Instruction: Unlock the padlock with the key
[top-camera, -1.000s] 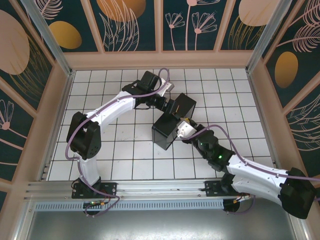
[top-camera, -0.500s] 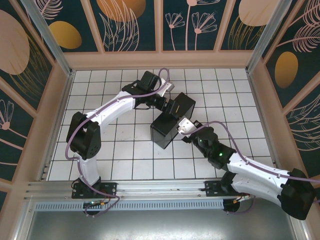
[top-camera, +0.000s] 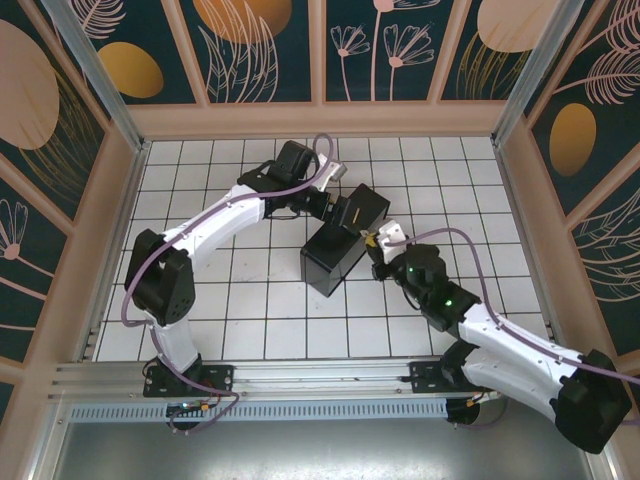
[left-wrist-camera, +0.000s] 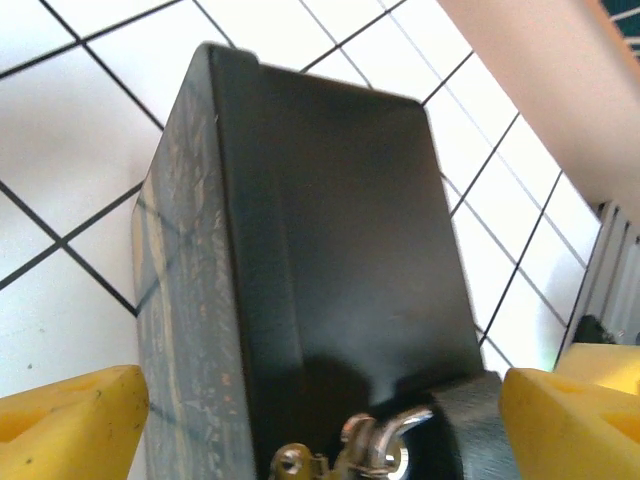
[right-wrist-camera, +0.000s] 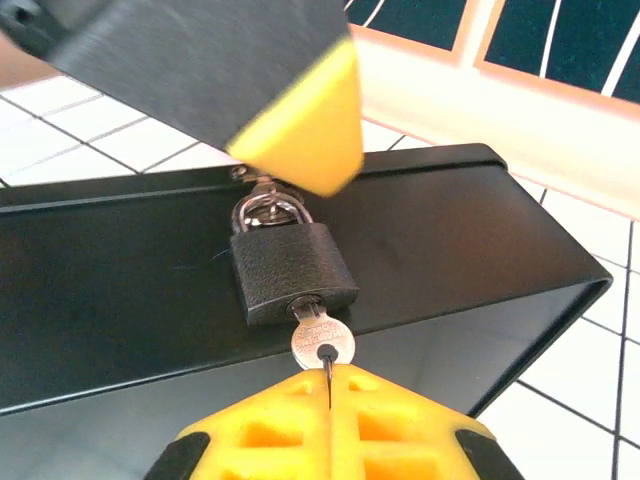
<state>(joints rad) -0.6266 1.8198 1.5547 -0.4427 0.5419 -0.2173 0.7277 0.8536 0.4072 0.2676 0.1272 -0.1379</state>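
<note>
The fingers of my right gripper meet at the lower rim of the key's head, so next I open them, move closer and pinch the key's flat sides (right-wrist-camera: 318, 338) before I turn the key.
A black padlock (right-wrist-camera: 293, 270) hangs by its silver shackle from the hasp of a black metal box (right-wrist-camera: 470, 220). A silver key (right-wrist-camera: 322, 340) is in its keyhole, flat face toward the right wrist camera. My right gripper (right-wrist-camera: 328, 380) is shut, its yellow tips pressed together right under the key's head; whether they pinch its rim is unclear. My left gripper (left-wrist-camera: 320, 430) is open wide, one yellow finger (left-wrist-camera: 70, 425) on each side of the box (left-wrist-camera: 330, 220) end where the shackle (left-wrist-camera: 390, 440) shows. From above, both grippers meet at the box (top-camera: 330, 255).
White tiled floor (top-camera: 230, 300) inside wooden walls (top-camera: 320, 118). An aluminium rail (top-camera: 300, 375) runs along the near edge by the arm bases. One left finger (right-wrist-camera: 300, 125) hangs just above the padlock in the right wrist view.
My right gripper has turned at the lock and its jaws have closed fully. The left arm has shifted slightly; its fingers opened a little.
</note>
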